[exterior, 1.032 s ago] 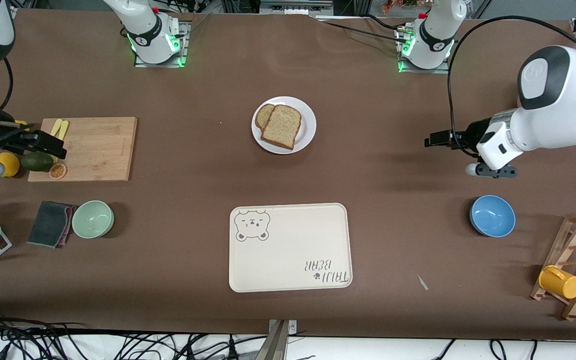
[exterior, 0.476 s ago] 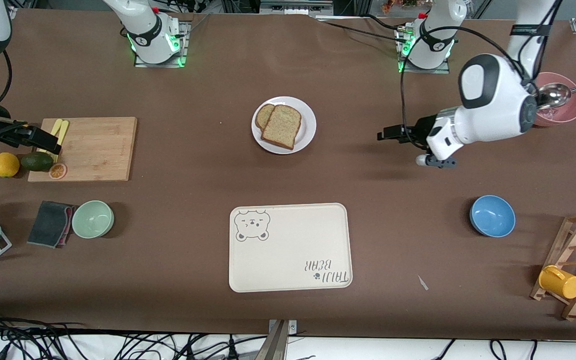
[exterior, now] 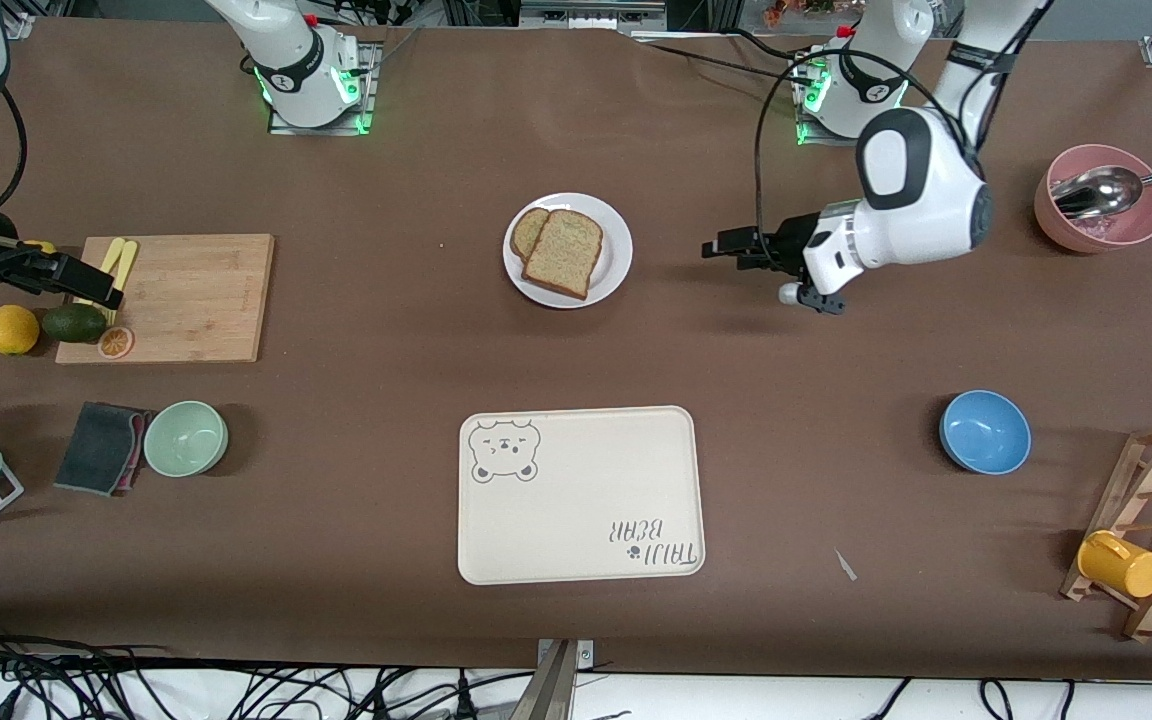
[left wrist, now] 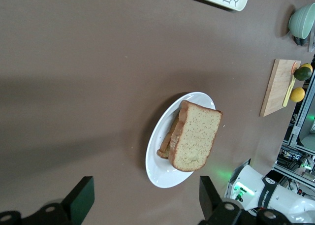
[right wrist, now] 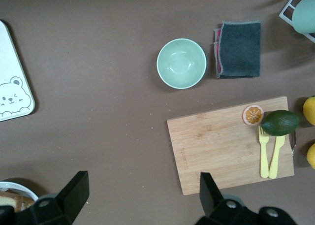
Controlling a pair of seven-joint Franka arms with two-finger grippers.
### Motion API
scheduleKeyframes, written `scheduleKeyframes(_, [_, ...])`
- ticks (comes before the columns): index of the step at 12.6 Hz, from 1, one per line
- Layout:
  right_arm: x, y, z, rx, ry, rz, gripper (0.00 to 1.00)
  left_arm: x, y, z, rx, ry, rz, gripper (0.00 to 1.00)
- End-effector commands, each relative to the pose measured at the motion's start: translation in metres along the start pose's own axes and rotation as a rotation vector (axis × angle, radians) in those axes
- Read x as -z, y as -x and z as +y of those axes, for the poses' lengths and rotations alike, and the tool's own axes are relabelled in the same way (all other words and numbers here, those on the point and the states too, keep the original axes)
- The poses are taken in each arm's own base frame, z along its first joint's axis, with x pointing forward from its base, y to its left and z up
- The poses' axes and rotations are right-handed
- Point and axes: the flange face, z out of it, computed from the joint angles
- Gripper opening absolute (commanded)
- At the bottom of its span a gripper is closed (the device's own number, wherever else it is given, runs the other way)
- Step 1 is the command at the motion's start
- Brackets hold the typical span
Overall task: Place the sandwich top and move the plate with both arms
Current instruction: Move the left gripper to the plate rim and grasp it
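My left gripper is to close next on the white plate's rim [exterior: 627, 253] [left wrist: 149, 169], on the side nearest that gripper, and leave the sandwich top resting on the plate.
The sandwich top [exterior: 563, 252], a tan speckled slice with brown crust, lies on the white plate [exterior: 616, 262] over another slice that peeks out from under it. In the left wrist view the sandwich top [left wrist: 195, 142] rests tilted on the plate [left wrist: 161, 162]. My left gripper [exterior: 721, 246] hangs open over bare table beside the plate, toward the left arm's end, holding nothing [left wrist: 145, 200]. My right gripper [exterior: 101, 285] hovers open and empty at the edge of the wooden board [exterior: 186, 295]; it also shows in the right wrist view [right wrist: 141, 190].
A cream bear-print tray [exterior: 581, 495] lies nearer to the front camera than the plate. A blue bowl [exterior: 984, 431], a pink bowl with a spoon [exterior: 1101, 210] and a mug rack [exterior: 1151, 530] stand toward the left arm's end. A green bowl [exterior: 186, 437], a grey cloth [exterior: 101, 447] and fruit [exterior: 74, 322] sit by the board.
My left arm has swung from its end of the table toward the plate, uncovering the pink bowl. The right gripper has drawn back slightly. Bread and plate have not moved.
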Motion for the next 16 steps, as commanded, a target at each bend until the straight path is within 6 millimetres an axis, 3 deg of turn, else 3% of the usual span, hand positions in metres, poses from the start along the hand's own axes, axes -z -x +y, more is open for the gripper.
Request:
scheduleKeyframes(1, [0.007, 0.011, 0.002, -0.004, -0.012, 0.009, 0.99, -0.046, 0.017, 0.006, -0.012, 0.029, 0.052, 0.92])
scheduleKeyframes(3, [0.006, 0.013, -0.011, 0.016, -0.006, 0.011, 0.99, -0.06, 0.017, -0.004, -0.03, 0.077, 0.065, 0.92])
scheduleKeyframes(7, [0.008, 0.008, 0.005, -0.002, -0.005, 0.017, 0.99, -0.11, 0.03, -0.022, -0.068, 0.152, 0.161, 0.92])
scheduleKeyframes(9, [-0.003, 0.006, 0.002, 0.008, -0.001, -0.005, 0.99, -0.12, 0.034, -0.026, -0.096, 0.186, 0.205, 0.92])
scheduleKeyframes(16, [-0.004, 0.004, 0.0, 0.062, 0.05, 0.01, 1.0, -0.171, 0.059, -0.043, -0.118, 0.219, 0.278, 0.92])
